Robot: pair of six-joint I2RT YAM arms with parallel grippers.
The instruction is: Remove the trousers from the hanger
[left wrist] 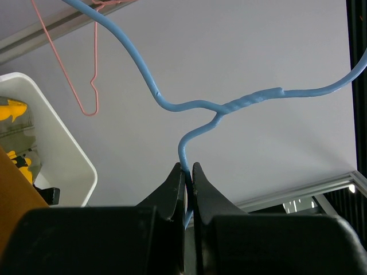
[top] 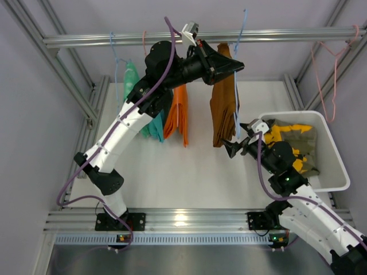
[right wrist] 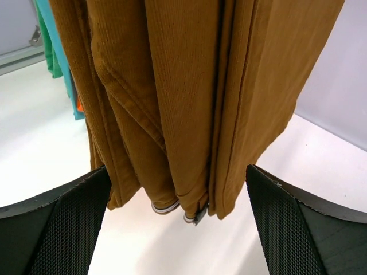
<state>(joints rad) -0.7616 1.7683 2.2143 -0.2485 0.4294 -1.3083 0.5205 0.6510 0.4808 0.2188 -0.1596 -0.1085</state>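
Observation:
The brown trousers' near-side edge (top: 232, 123) (right wrist: 180, 157) is low down beside the blue hanger. My right gripper needs to close on it next, gathering the hanging layers together.
Brown trousers (top: 222, 103) hang folded over a blue wire hanger (top: 236, 86) from my left gripper, off the top rail. High up beside them, my left gripper (top: 232, 67) is shut on the hanger; the left wrist view shows the blue wire (left wrist: 218, 109) pinched between the black jaws of that gripper (left wrist: 189, 172). My right gripper (top: 232, 148) is open at the trousers' lower end. In the right wrist view the brown cloth (right wrist: 183, 97) hangs between the spread mesh fingers (right wrist: 63, 229) of the right gripper (right wrist: 176, 172), touching the left one.
Orange (top: 179, 114), teal (top: 156, 126) and green (top: 131, 80) trousers hang to the left on the rail (top: 86, 40). A white bin (top: 338, 166) at the right holds yellow-and-dark patterned trousers (top: 292, 143). An empty pink hanger (top: 332, 57) hangs at the far right.

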